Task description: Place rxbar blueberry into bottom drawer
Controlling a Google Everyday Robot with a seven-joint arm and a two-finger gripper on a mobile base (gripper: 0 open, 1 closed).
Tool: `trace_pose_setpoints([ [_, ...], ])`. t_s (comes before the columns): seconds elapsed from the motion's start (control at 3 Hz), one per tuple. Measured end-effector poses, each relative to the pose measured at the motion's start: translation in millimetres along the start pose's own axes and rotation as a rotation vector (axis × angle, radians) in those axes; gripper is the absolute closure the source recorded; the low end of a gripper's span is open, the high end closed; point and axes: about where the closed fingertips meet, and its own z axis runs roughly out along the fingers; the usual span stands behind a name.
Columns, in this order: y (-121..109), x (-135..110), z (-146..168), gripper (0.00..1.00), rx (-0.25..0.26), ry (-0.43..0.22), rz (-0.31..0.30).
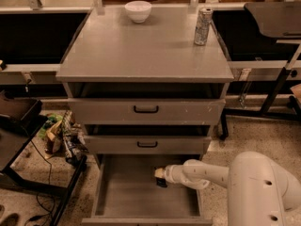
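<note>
The rxbar blueberry, now held low over the drawer floor, will be released by my gripper once it is near the middle of the bottom drawer's grey bottom (159,189).
The bottom drawer (127,199) is pulled out, its plain grey floor showing. My gripper (160,175) reaches in from the right over the drawer's back right part, at the end of my white arm (202,173). A small dark thing at its tip (161,181) looks like the rxbar blueberry, held low over the drawer floor. The two upper drawers with black handles (146,109) are closed.
On the cabinet top stand a white bowl (138,11) at the back and a silver can (203,26) at the right. A black cart (19,135) and clutter (63,135) sit on the floor to the left. A dark table leg (277,88) is at the right.
</note>
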Motion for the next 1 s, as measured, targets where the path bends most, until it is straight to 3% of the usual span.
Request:
trace_pose_setpoints([
  [0.33,-12,11,19,1.00,0.045,-0.003,-0.035],
  [0.67,-18,27,28,1.00,0.055,0.017,-0.065],
  [1.0,-20,43,33,1.00,0.107,0.044,-0.103],
])
